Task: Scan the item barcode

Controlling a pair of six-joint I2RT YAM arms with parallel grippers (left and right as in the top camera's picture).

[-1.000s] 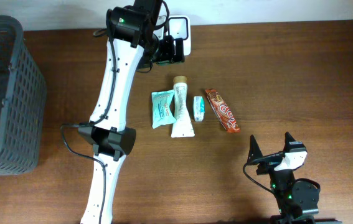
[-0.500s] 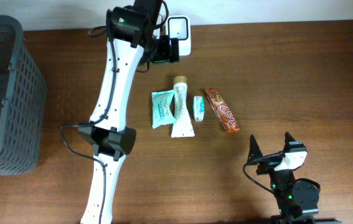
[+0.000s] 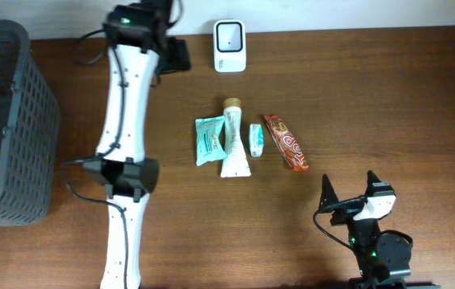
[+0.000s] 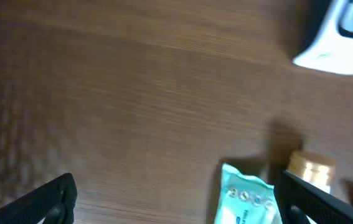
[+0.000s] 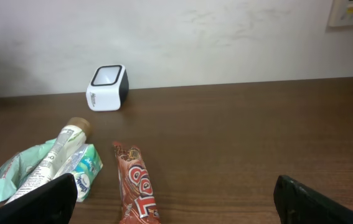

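Next, my right gripper goes next to the middle of the brown candy bar (image 3: 287, 145) (image 5: 141, 185), beside the small teal-and-white item, and closes there.
A white barcode scanner (image 3: 229, 34) stands at the table's back edge, also in both wrist views (image 4: 344, 37) (image 5: 108, 79). In front of it lie a teal packet (image 3: 209, 140), a cream tube (image 3: 233, 148), a small teal-and-white item (image 3: 256, 139) and a brown candy bar (image 3: 286, 142) in a row. My left gripper (image 3: 176, 54) hangs open and empty left of the scanner; its view shows the teal packet (image 4: 251, 202) and the tube's cap (image 4: 312, 168). My right gripper (image 3: 347, 189) is open and empty near the front edge, facing the candy bar (image 5: 137, 186).
A dark grey mesh basket (image 3: 2, 120) stands at the table's left edge. The left arm's white links (image 3: 127, 104) stretch from its base at the front left up to the back. A wall rises behind the scanner.
The left arm has swung left, carrying its open gripper away from the scanner's side. The items and the right arm have not moved.
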